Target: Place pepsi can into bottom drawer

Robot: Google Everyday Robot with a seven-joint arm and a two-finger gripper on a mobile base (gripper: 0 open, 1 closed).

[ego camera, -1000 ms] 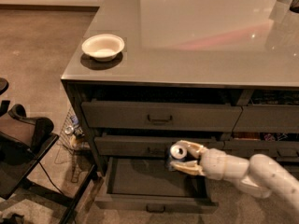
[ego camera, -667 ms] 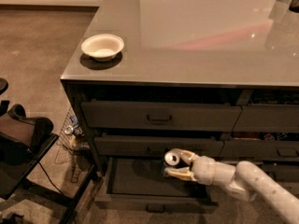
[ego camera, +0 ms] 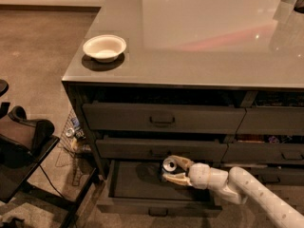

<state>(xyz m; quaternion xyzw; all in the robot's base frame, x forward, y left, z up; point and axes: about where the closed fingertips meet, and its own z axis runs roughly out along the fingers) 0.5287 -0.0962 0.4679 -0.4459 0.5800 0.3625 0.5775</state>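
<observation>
The robot's gripper should put the pepsi can, now hanging over the open drawer, down on the bottom drawer's dark bottom toward the wire rack side (ego camera: 145, 183).
The pepsi can (ego camera: 169, 166) shows its silver top and dark body, held between the fingers of my gripper (ego camera: 173, 169). The white arm reaches in from the lower right. The can hangs over the right part of the open bottom drawer (ego camera: 142, 184), just above its dark floor. The drawer is pulled out, and its front with a small bar handle (ego camera: 157, 211) is at the bottom edge. The two shallower drawers above it are nearly shut.
A white bowl (ego camera: 104, 47) sits on the grey countertop (ego camera: 199, 46) near its left corner. A black chair (ego camera: 23, 146) stands at the left. A wire rack with small items (ego camera: 73, 137) is beside the cabinet. Narrower drawers (ego camera: 270, 122) are on the right.
My gripper and the can have moved left and down, further into the open bottom drawer.
</observation>
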